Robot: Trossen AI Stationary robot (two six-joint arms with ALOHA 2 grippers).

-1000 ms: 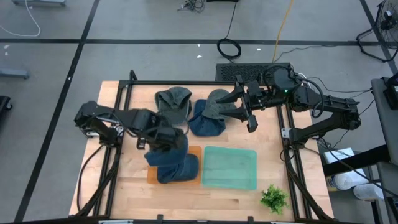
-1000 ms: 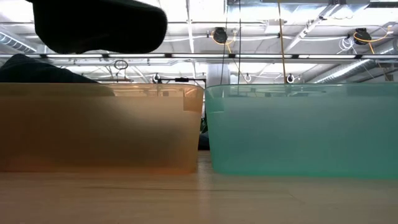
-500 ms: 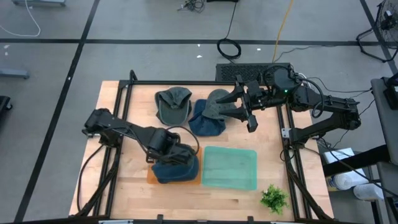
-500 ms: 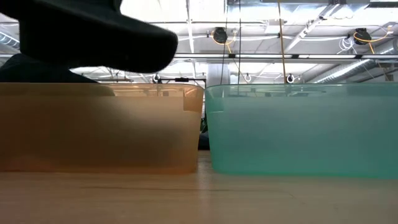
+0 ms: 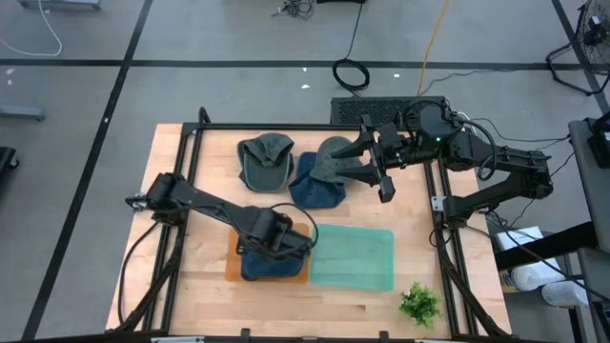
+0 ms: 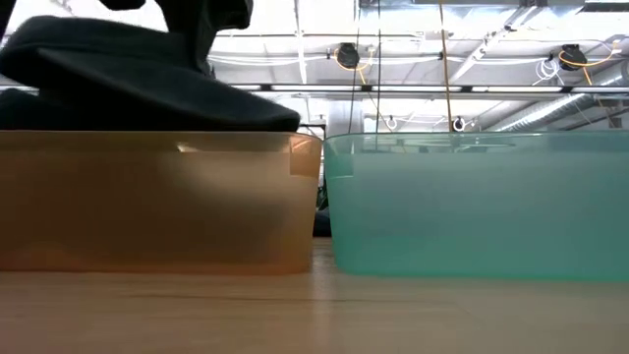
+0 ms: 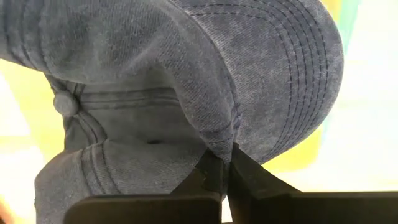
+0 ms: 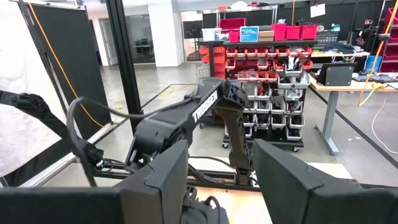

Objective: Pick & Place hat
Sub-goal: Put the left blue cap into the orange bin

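Note:
Next, my left gripper releases the blue cap in the orange bin [image 5: 268, 261] [image 7: 155, 112], next to the teal bin.
A blue denim cap [image 5: 259, 262] is over the orange bin [image 5: 232, 270], held by my left gripper [image 5: 284, 238], which is shut on it. In the low view the cap [image 6: 147, 84] shows dark, with its underside level with the bin's rim [image 6: 157, 138]. My right gripper [image 5: 370, 170] waits open above the far side of the table, over a grey cap [image 5: 332, 152] and another blue cap [image 5: 313, 191]. A green cap [image 5: 265, 160] lies flat on the table to their left. My left gripper [image 7: 225, 158] pinches the blue cap between its two fingers at the seam where the brim meets the crown [image 7: 219, 142]. The fingers [image 7: 208, 177] take a fold of the cloth. The crown, with its top button [image 7: 62, 102], spreads beyond the fingers over the orange bin.
A teal bin [image 5: 353, 257] stands right beside the orange one on its right; in the low view its wall [image 6: 482, 202] fills the right half. A small green plant [image 5: 419, 303] sits near the table's near right corner. Black frame rails [image 5: 191, 143] edge the table.
My left gripper has carried the blue cap toward the table's right and near edge and downward, over the orange bin. In the low view the cap has come down from high in the picture to the bin's rim. It has stayed shut on the cap.

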